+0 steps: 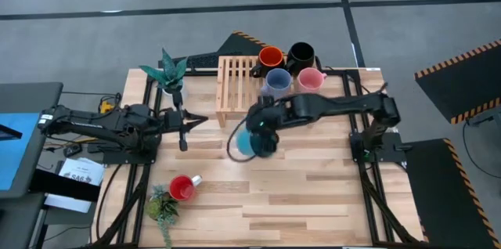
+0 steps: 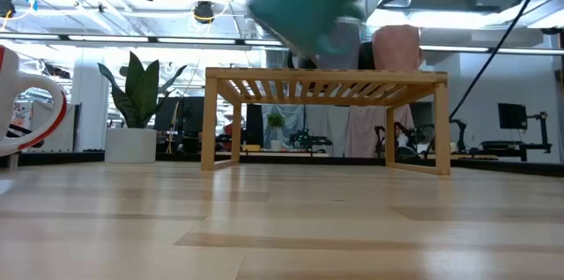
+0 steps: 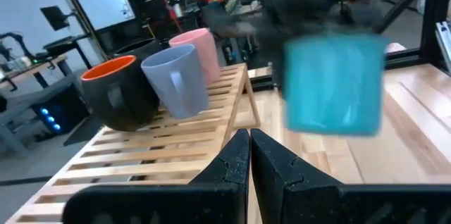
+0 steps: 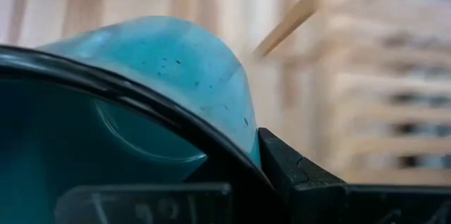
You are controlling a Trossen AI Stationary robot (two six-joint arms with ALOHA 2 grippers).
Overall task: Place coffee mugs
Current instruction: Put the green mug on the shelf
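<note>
Next, I put the teal mug down with my right gripper on the bare table (image 1: 251, 159) just in front of the wooden slatted rack.
A teal mug (image 1: 250, 142) hangs over the table's middle, in front of the wooden slatted rack (image 1: 235, 92), with my right gripper (image 1: 262, 128) shut on it. In the low view the teal mug (image 2: 308, 7) is tilted and higher than the rack top. Orange (image 1: 270, 58), black (image 1: 300, 53), pale blue (image 1: 275, 82) and pink (image 1: 310, 80) mugs stand on their bases at the rack's right end. A red mug (image 1: 182, 188) sits on the table at the near left. My left gripper (image 1: 184, 124) is shut and held level left of the rack, touching nothing. My right gripper holds the teal mug by its wall at the rim (image 4: 236, 122), one dark finger (image 4: 141, 104) on the inside of the opening and the other finger (image 4: 299, 175) outside. The fingers slant down from the right. The mug is lifted clear and tilted.
A potted plant (image 1: 171, 73) stands at the rack's far left, and another potted plant (image 1: 163, 206) stands by the red mug. The left part of the rack top (image 3: 141, 160) is bare slats. Bare table (image 1: 313, 194) lies near and right.
</note>
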